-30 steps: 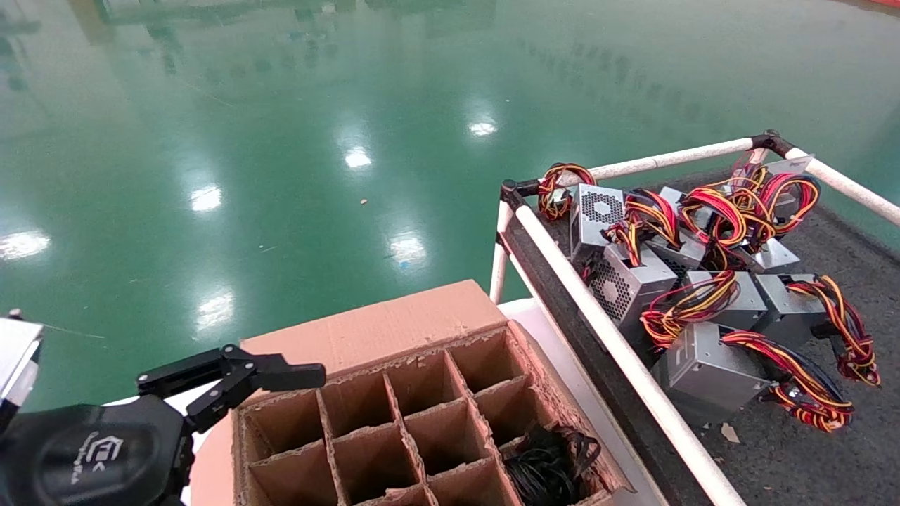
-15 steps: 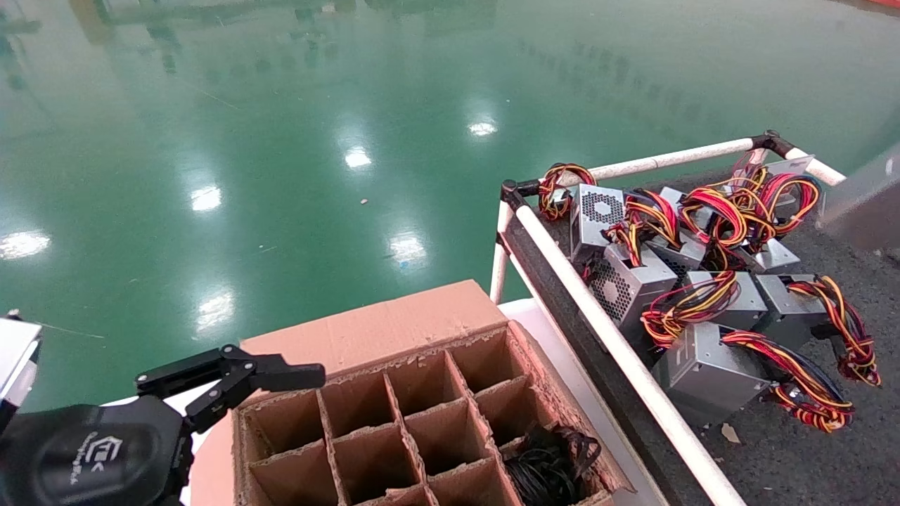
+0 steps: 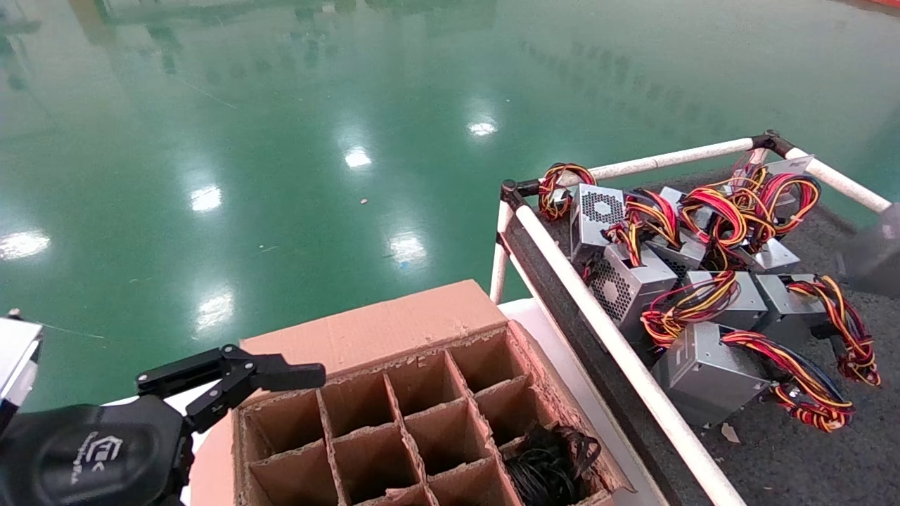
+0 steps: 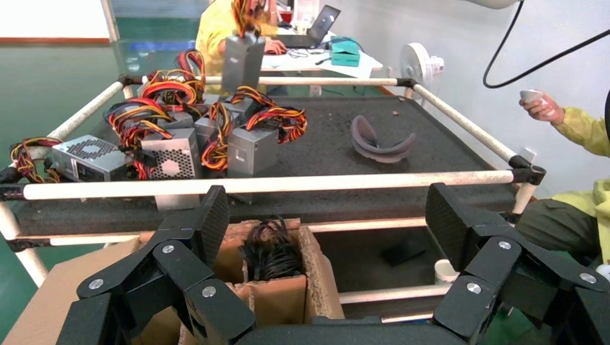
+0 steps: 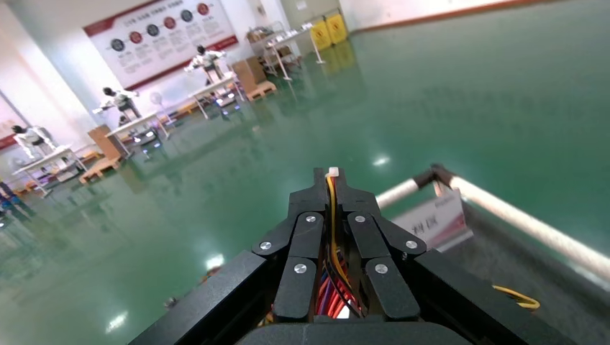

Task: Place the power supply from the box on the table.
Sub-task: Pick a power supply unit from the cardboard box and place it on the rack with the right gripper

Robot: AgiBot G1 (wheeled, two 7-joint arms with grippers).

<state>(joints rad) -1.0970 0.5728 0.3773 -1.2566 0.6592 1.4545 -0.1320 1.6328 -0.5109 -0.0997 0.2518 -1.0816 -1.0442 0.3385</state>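
Observation:
The robot's right gripper should set the power supply down on the dark felt [image 3: 816, 251] next to the bunched power supplies, toward the far rail.
My right gripper [image 5: 332, 188] is shut on the wire bundle of a power supply [image 4: 243, 61]. This silvery unit hangs upright above the far side of the table [image 4: 431, 144]. The head view shows it only as a blurred grey shape [image 3: 875, 256] at the right edge, over the dark felt table [image 3: 794, 450]. The brown box [image 3: 380, 327] with its grid of cells sits low in the middle; the cells I can see hold no power supply. My left gripper [image 3: 281, 376] is open beside the box's left corner, with nothing between its fingers [image 4: 327, 215].
Several power supplies [image 3: 703, 365] with coloured wires lie bunched at the table's near-left corner behind the white rail [image 3: 605, 330]. A black cable tangle [image 3: 548, 464] fills one box cell. A grey curved piece [image 4: 381, 140] lies on the felt. A person in yellow [image 4: 575, 122] stands beyond the table.
The held power supply came into the head view at the right edge, then moved lower and further right over the table. The left arm has not moved.

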